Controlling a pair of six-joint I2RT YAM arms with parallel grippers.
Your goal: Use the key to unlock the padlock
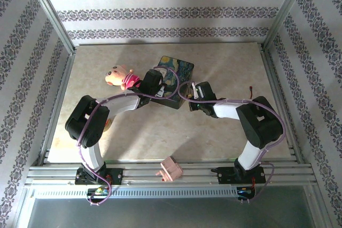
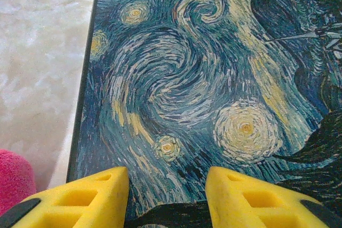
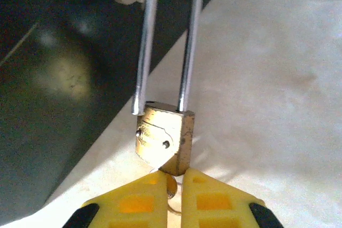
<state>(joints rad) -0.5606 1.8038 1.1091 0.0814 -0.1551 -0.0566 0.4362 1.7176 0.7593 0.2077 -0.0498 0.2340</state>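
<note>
The shackle's loose leg is outside the twisted padlock body while my right gripper pinches the key, so my right gripper should open and grip the brass body's sides (image 3: 164,138).
The small brass padlock (image 3: 163,140) hangs by its long silvery shackle (image 3: 189,52) from a metal loop on the dark side of the painted box (image 1: 173,73). The shackle's left leg ends bare at the body's top corner. My right gripper (image 3: 172,173) is shut just under the padlock, pinching the key (image 3: 171,187). Just the key's rounded head shows between the yellow fingertips. My left gripper (image 2: 166,182) hovers over the box lid (image 2: 187,78) with its fingers apart and nothing between them.
A pink plush toy (image 1: 120,76) lies left of the box, and its pink edge (image 2: 13,180) sits close to my left finger. A small wooden block (image 1: 169,169) rests on the near rail. A tiny red item (image 1: 252,87) lies at the right.
</note>
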